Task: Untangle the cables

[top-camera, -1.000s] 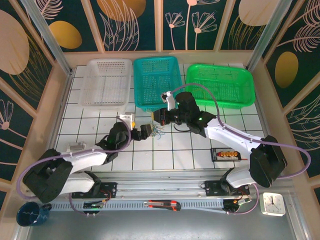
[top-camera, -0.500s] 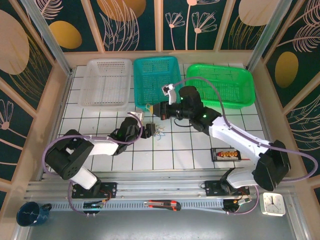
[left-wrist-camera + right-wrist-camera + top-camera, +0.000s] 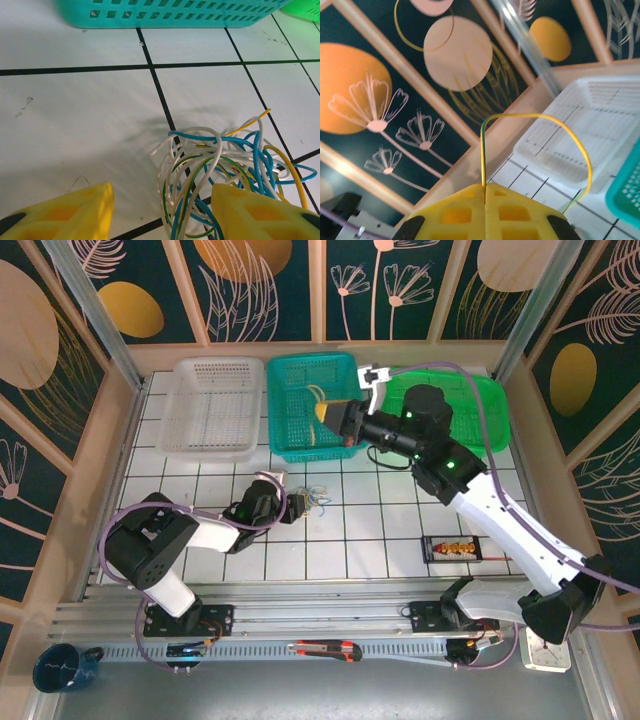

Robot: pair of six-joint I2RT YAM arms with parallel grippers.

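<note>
Next, I release the single yellow cable from my right gripper inside the green basket (image 3: 416, 408), in the half nearer the teal basket.
The cables (image 3: 318, 500) lie as a small tangle of blue, white, yellow and green-yellow wires (image 3: 225, 170) on the white tiled table. My left gripper (image 3: 295, 503) sits low just left of the tangle. It is open (image 3: 160, 215), and the loops lie between its yellow fingers, against the right finger (image 3: 255, 210). My right gripper (image 3: 335, 415) is raised over the teal basket (image 3: 300, 370). It is shut (image 3: 485, 187) on one green-yellow wire (image 3: 540, 116) that arcs up and over from its closed tips.
A white basket (image 3: 212, 405) stands at the back left and a green basket (image 3: 450, 410) at the back right. A small black tray with orange pieces (image 3: 455, 548) lies at the front right. A cutter (image 3: 322, 648) and a clock (image 3: 546, 647) sit at the near rail.
My right gripper has risen from the tangle and moved back over the teal basket, carrying one green-yellow wire. The left gripper has come down to the tangle and partly closed.
</note>
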